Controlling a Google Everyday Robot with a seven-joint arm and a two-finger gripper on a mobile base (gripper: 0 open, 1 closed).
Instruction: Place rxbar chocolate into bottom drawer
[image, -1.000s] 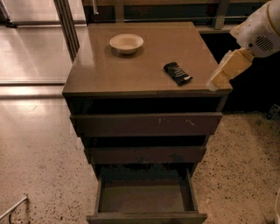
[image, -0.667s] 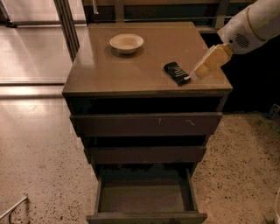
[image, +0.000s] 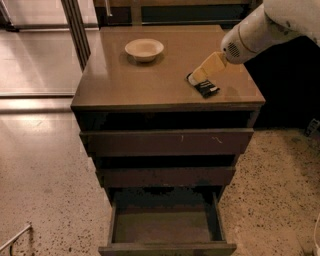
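Next, my gripper moves down over the rxbar chocolate on the cabinet top and closes on the bar's middle (image: 202, 86).
The rxbar chocolate (image: 204, 87) is a small flat black bar lying on the cabinet top near its right front corner. My gripper (image: 201, 74) reaches in from the upper right on the white arm, its cream fingers over the bar's far end. The bottom drawer (image: 166, 227) is pulled open at the foot of the cabinet, and its dark grey floor shows with nothing on it. The two drawers above it are closed.
A cream round bowl (image: 144, 49) stands on the cabinet top (image: 150, 85) at the back left. Speckled floor surrounds the cabinet. A metal post (image: 76, 27) stands behind the cabinet's left side. Dark space lies to the right.
My gripper has moved left and down from beyond the cabinet's right edge to the rxbar chocolate. The bar, the bowl and the drawers have not moved.
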